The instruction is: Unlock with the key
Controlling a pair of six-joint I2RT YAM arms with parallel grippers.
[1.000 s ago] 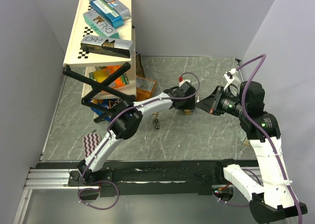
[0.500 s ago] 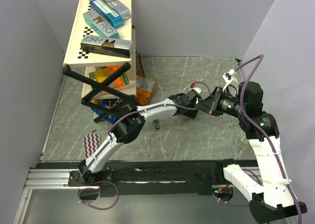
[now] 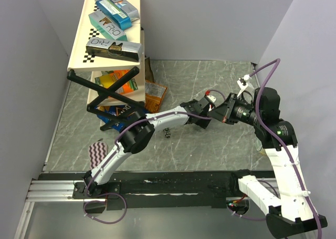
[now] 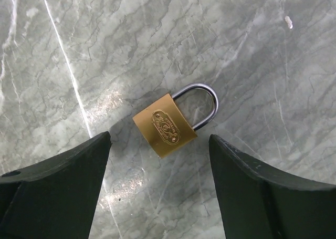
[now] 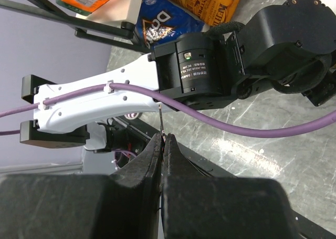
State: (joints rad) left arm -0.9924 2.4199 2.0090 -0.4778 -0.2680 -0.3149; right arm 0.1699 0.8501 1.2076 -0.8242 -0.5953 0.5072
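My left gripper needs to nudge the padlock straight because its shackle leans toward one finger, then close and grip the padlock's body (image 4: 165, 126) by its flat sides.
A brass padlock (image 4: 165, 126) with a silver shackle lies flat on the marble table (image 4: 63, 50). My left gripper (image 4: 160, 138) hangs right above it, open, one black finger (image 4: 58, 186) on each side and neither touching it. From above, the left gripper (image 3: 202, 118) hides the padlock. My right gripper (image 3: 214, 112) sits just to its right, shut on a thin key blade (image 5: 160, 118) that pokes out edge-on past its fingertips (image 5: 155, 144). A dark key cluster (image 3: 167, 131) on a ring lies on the table to the left.
A tilted shelf rack (image 3: 107, 23) with boxes and snack bags (image 3: 155, 94) stands at the back left. A striped cloth (image 3: 97, 151) lies near the front left. A tiny pale bit (image 4: 288, 22) rests beyond the padlock. Walls close in on both sides.
My left gripper has turned above the padlock, covering it from above, and its jaws have spread wider. The right gripper has shifted slightly and stayed shut.
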